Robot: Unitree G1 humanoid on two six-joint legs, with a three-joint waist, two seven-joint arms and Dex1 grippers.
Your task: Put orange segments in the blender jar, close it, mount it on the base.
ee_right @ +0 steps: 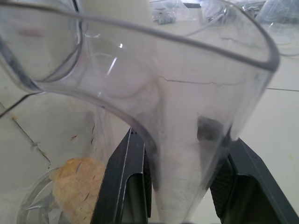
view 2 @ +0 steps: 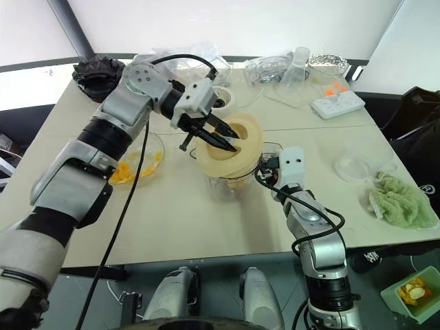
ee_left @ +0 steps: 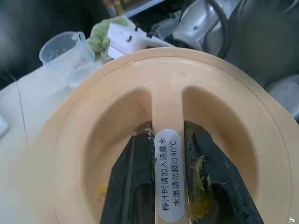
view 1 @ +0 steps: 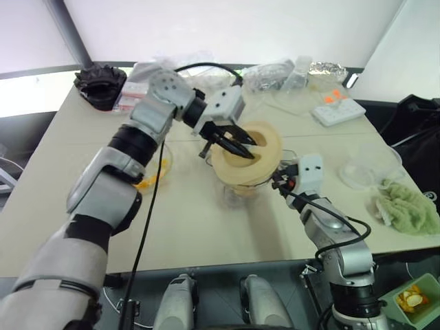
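Next, I let go of the cream-yellow round lid with my left gripper, so that it lies flat on the rim of the blender jar [view 1: 227, 164]. The lid is now held tilted on that rim.
My left gripper [view 1: 240, 146] is shut on the middle ridge of a cream-yellow round lid [view 1: 267, 161] and holds it tilted on the rim of the blender jar [view 2: 230, 184]. In the left wrist view the black fingers [ee_left: 133, 177] pinch the labelled ridge from both sides. My right gripper [view 2: 265, 168] is shut on the jar's handle [ee_right: 187, 154] and keeps the clear jar upright on the table. Orange segments [ee_right: 77, 182] lie at the jar's bottom. More orange segments fill a shallow glass bowl [view 2: 134, 168] under my left arm. The cream-white base [view 2: 223, 97] peeks out behind my left wrist.
A black object [view 1: 102, 84] sits at the far left corner. Plastic bags and a clear measuring cup [view 2: 299, 65] crowd the back edge, beside a white power strip [view 1: 338, 108]. A green cloth [view 1: 405, 206] and a clear jug [view 1: 368, 165] lie at the right.
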